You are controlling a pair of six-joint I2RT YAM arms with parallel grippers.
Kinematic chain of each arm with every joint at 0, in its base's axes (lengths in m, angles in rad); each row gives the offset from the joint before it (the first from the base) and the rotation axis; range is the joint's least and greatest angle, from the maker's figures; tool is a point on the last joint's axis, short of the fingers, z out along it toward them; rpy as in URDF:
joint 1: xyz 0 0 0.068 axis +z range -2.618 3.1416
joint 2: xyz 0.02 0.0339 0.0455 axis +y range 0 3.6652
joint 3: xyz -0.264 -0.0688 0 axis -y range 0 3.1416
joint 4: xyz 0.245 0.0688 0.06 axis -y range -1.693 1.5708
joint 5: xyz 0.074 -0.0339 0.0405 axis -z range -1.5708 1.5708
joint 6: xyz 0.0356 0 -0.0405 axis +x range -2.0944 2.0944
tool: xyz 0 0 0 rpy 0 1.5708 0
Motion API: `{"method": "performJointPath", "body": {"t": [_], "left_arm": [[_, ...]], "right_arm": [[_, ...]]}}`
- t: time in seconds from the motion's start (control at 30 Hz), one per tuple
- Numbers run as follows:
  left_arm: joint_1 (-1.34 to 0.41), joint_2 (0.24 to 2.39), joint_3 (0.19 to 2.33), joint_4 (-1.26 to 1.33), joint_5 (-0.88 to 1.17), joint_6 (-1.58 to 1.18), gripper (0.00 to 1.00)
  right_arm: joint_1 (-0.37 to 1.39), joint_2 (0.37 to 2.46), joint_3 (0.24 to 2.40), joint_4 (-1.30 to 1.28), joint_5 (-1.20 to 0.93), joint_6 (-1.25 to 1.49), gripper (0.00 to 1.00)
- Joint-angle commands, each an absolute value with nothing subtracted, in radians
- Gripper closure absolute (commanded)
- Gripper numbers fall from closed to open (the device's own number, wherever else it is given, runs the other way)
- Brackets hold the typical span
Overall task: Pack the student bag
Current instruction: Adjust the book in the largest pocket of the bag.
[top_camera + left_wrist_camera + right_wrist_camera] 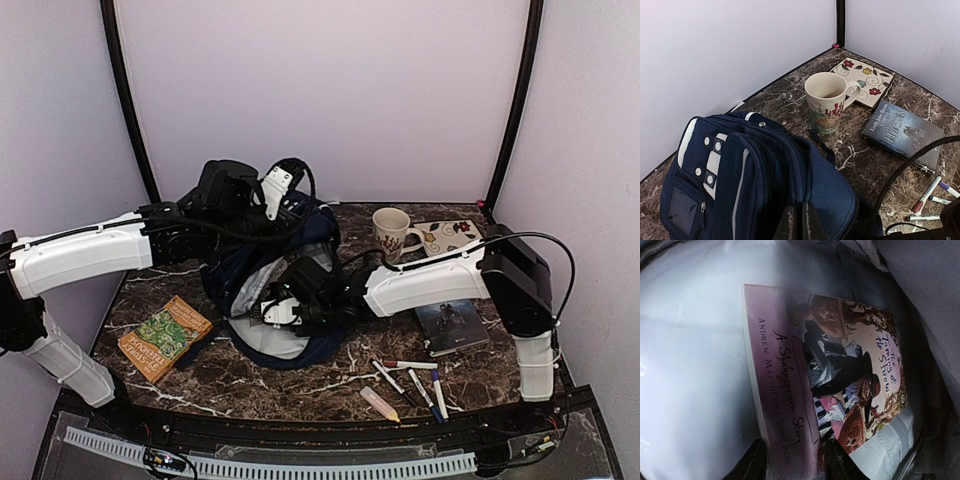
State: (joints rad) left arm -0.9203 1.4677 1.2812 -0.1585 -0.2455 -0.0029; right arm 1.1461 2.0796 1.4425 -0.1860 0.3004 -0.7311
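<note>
The fold of fabric in my left gripper, now held up at the bag's top, will be let go over the grey lining in the bag's opening (288,301), as I open that gripper there.
The navy student bag (228,276) stands open in the middle of the table, its grey lining showing. My left gripper (283,205) is shut on a fold of fabric at the bag's top (740,175), its fingertips (800,222) pressed together, holding it up. My right gripper (281,309) is inside the bag's mouth. In the right wrist view its fingers (752,466) are spread open over the near end of a pink "The Taming of the Shrew" book (830,375). The book lies against the grey lining (690,365).
A green book (165,337) lies left of the bag. A mug (392,232), a floral notebook (447,237) and a dark "Wuthering Heights" book (452,325) sit to the right. Several markers (412,380) and a highlighter (380,403) lie near the front.
</note>
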Motion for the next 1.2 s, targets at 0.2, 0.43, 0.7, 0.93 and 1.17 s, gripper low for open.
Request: {"method": "performJointPath", "body": {"t": [0.2, 0.43, 0.7, 0.93, 1.17], "left_arm": [[-0.922, 1.377, 1.268, -0.028, -0.213, -0.021, 1.0], [-0.922, 1.367, 1.252, -0.021, -0.204, -0.032, 1.0], [-0.922, 1.37, 1.243, -0.024, -0.209, -0.034, 1.0], [-0.91, 1.39, 1.239, -0.036, -0.216, -0.023, 1.0], [-0.869, 1.393, 1.181, -0.043, -0.157, -0.053, 1.0]], "right_arm": [[1.129, 2.178, 1.481, 0.046, 0.474, -0.796, 0.72], [1.075, 2.239, 1.567, 0.07, 0.523, -0.777, 0.77], [1.066, 2.229, 1.539, 0.082, 0.513, -0.779, 0.73], [1.143, 2.001, 1.297, 0.042, 0.424, -0.777, 0.59], [1.181, 1.787, 1.281, -0.3, 0.246, -0.58, 0.56]]}}
